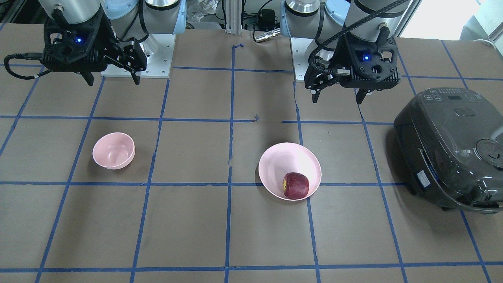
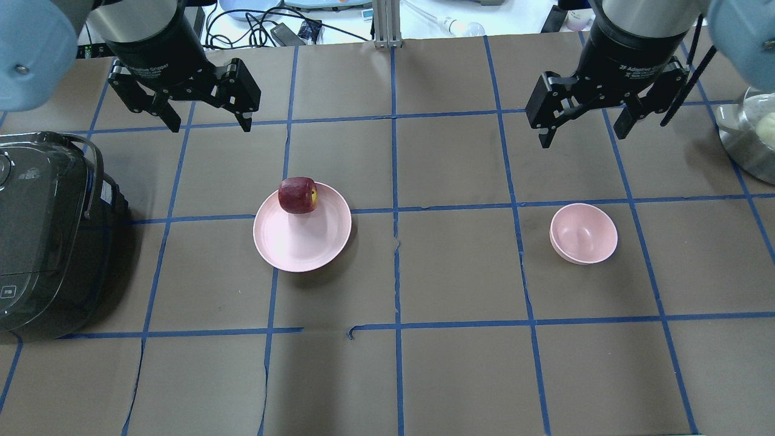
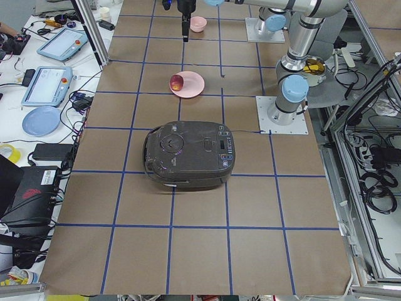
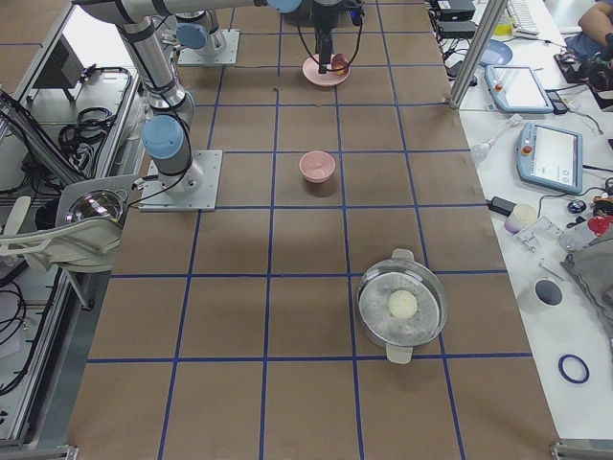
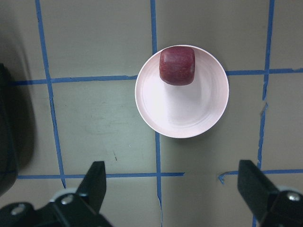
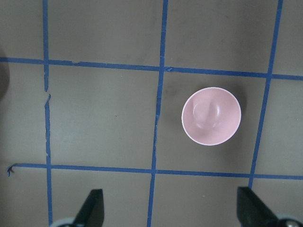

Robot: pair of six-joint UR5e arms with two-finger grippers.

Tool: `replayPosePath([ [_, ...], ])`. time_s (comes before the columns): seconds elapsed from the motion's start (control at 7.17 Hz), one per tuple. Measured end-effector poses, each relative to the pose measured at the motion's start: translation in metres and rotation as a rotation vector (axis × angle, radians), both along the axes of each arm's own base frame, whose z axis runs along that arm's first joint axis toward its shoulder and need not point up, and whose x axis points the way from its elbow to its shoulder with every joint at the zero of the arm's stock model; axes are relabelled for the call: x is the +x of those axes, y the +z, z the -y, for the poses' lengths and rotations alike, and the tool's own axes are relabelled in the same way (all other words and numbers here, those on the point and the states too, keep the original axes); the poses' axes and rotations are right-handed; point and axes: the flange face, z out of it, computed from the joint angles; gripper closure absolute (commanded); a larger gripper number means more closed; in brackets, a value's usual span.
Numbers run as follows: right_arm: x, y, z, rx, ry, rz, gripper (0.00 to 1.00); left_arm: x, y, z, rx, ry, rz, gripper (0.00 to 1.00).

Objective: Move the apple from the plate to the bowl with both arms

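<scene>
The robot's left gripper will close around the middle of the dark red apple (image 1: pixel 296 185) (image 5: pixel 177 65) on the wide pink plate, with one finger on each side.
The dark red apple (image 1: pixel 296 185) (image 2: pixel 298 195) lies at the far rim of the wide pink plate (image 1: pixel 283 161) (image 2: pixel 303 242), left of the table's middle in the overhead view. The left wrist view shows the apple (image 5: pixel 177 65) on the plate (image 5: pixel 184 113). My left gripper (image 2: pixel 211 126) (image 1: pixel 337 100) (image 5: pixel 173 189) hangs open and empty, high above the table behind the plate. The small pink bowl (image 2: pixel 583 233) (image 1: pixel 114 150) (image 6: pixel 211 116) stands empty on the right. My right gripper (image 2: pixel 582 138) (image 1: pixel 114 81) (image 6: pixel 170 203) hangs open and empty, high behind the bowl.
A dark grey rice cooker (image 2: pixel 42 236) (image 1: pixel 452 145) stands at the table's left end, beside the plate. A metal pot (image 2: pixel 751 139) (image 4: pixel 402 307) with a lid stands at the right end. Blue tape lines grid the brown table.
</scene>
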Motion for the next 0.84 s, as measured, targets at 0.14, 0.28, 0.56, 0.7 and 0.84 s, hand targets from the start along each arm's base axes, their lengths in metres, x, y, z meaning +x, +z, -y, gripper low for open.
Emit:
replayPosePath([
  [0.14, 0.000, 0.000, 0.000, 0.001, 0.000, -0.002, 0.00, 0.000, -0.001, 0.001, 0.000, 0.000, 0.000, 0.00],
  [0.28, 0.000, 0.000, 0.000, 0.002, 0.001, -0.002, 0.00, 0.000, -0.002, 0.002, 0.001, 0.000, 0.001, 0.00],
  [0.56, 0.000, -0.001, 0.000, 0.004, 0.002, 0.000, 0.00, 0.002, -0.005, 0.006, 0.002, -0.002, 0.009, 0.00],
  [0.7, 0.001, -0.001, 0.001, -0.001, 0.000, 0.004, 0.00, 0.004, -0.010, 0.014, -0.017, 0.005, 0.007, 0.00],
  [0.84, 0.000, -0.003, 0.002, -0.002, -0.002, 0.005, 0.00, 0.004, -0.027, 0.029, -0.042, 0.012, 0.001, 0.00],
])
